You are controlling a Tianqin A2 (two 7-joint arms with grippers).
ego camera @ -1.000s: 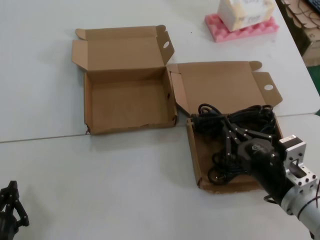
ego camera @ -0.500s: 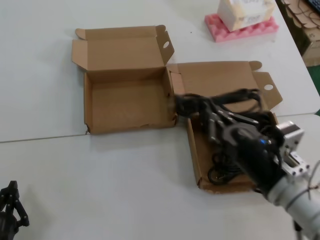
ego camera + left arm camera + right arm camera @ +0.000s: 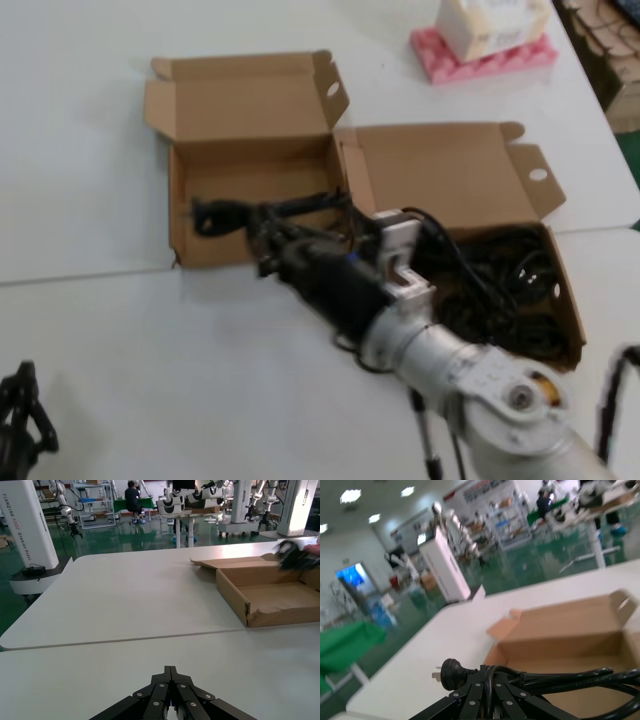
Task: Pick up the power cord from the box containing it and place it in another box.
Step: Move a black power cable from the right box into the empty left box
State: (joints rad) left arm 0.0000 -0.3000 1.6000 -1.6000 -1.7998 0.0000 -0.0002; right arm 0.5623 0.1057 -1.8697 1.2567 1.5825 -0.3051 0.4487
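Note:
The back half of the empty cardboard box [image 3: 256, 180] [image 3: 561, 667] is near its open lid. Next, my right gripper lets go of the power cord there.
My right gripper [image 3: 262, 238] is shut on the power cord [image 3: 225, 213] and holds it over the left cardboard box [image 3: 230, 175]. The cord's black plug [image 3: 205, 215] sticks out past the fingertips. That box holds nothing else. The right box [image 3: 440, 170] holds a big mass of black cables [image 3: 510, 290]. In the right wrist view my right gripper [image 3: 490, 674] pinches the cord [image 3: 560, 677], with the plug [image 3: 451, 671] beside it and the left box [image 3: 570, 640] beyond. My left gripper [image 3: 170, 669] is shut and empty, low over the table's near left [image 3: 20, 420].
A pink foam pad [image 3: 450, 62] with a white box [image 3: 490, 22] on it sits at the back right. Stacked cardboard [image 3: 605, 50] lies past the table's right edge. In the left wrist view the left box [image 3: 270, 597] shows, with its nicked front wall.
My right gripper has lifted the cord out of the right box and carried it left, over the left box. The left arm has not moved.

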